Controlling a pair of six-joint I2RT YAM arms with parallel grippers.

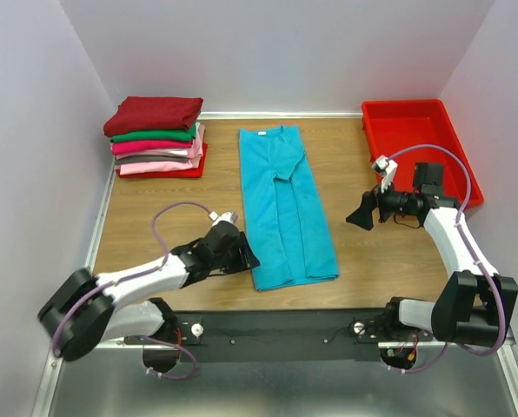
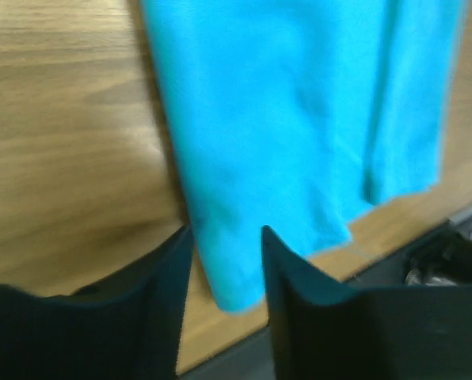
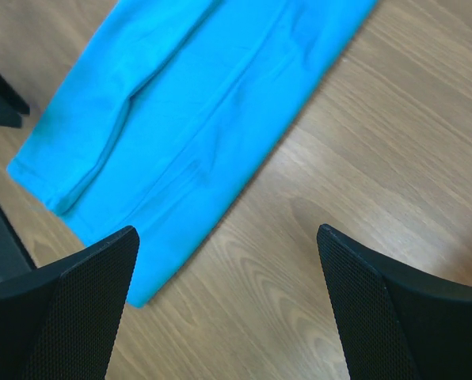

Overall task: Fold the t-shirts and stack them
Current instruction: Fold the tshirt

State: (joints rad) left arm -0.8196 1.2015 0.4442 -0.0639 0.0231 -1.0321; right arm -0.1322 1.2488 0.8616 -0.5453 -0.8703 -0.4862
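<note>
The robot's left gripper points across the long side of the teal t-shirt, so it should open, turn until its fingers straddle the teal t-shirt's near edge [image 1: 280,285] and grab that edge.
The teal t-shirt [image 1: 285,204] lies flat in the middle of the table, folded lengthwise into a long strip, collar at the far end. My left gripper [image 1: 249,258] is low at its near left corner. In the left wrist view the jaws [image 2: 226,231] stand a little apart, with the shirt's corner [image 2: 299,103] between them and bare wood beside it. My right gripper [image 1: 360,215] hangs wide open and empty over bare table right of the shirt, whose right edge [image 3: 188,111] shows between the fingers [image 3: 227,230]. A stack of folded shirts [image 1: 155,136], dark red on top, sits far left.
A red plastic bin [image 1: 420,148] stands at the far right corner, just behind the right arm. White walls close in the table on three sides. The black rail with the arm bases runs along the near edge.
</note>
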